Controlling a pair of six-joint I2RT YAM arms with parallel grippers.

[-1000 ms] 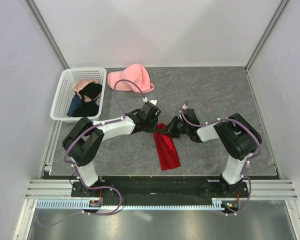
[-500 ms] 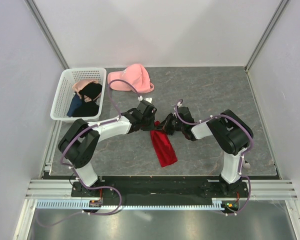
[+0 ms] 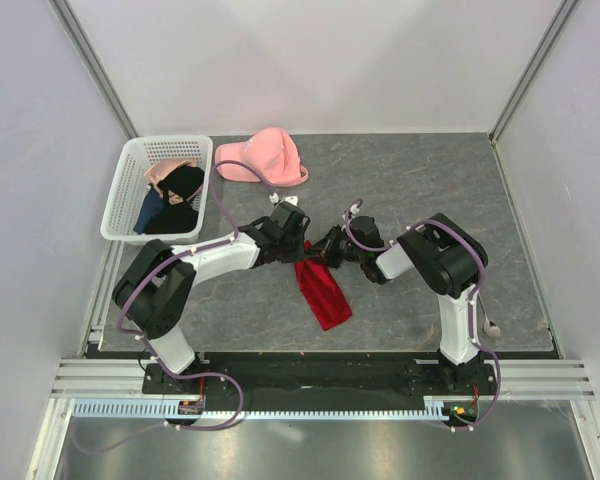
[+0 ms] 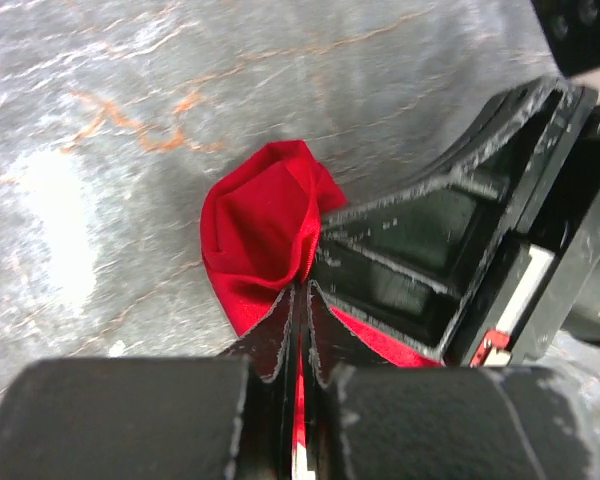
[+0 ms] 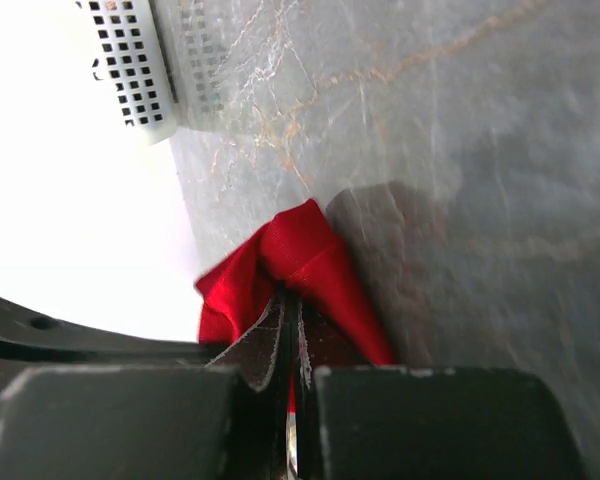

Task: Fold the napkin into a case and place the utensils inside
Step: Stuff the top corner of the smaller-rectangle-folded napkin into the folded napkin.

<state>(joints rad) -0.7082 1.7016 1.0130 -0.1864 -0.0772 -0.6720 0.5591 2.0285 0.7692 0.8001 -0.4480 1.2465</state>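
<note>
The red napkin's far end stands bunched up in both grippers, so my left gripper will open, take the fold (image 4: 306,240) beside its fingers and pinch it before letting go.
The red napkin (image 3: 320,290) lies as a narrow folded strip on the table, running from between the two grippers toward the near edge. My left gripper (image 3: 295,246) is shut on its far end, cloth (image 4: 265,230) bunching out past the jaws (image 4: 302,295). From the other side my right gripper (image 3: 325,250) is shut on the same end, with a red fold (image 5: 300,260) poking out beyond its tips (image 5: 288,300). The two grippers sit almost touching. No utensils are in view.
A white basket (image 3: 120,195) with black, blue and pink garments stands at the back left. A pink cap (image 3: 265,155) lies behind the grippers. White walls enclose the grey table on three sides.
Both grippers have carried the napkin's far end to the left, and its free end swung left with it. The right arm's elbow has moved left too.
</note>
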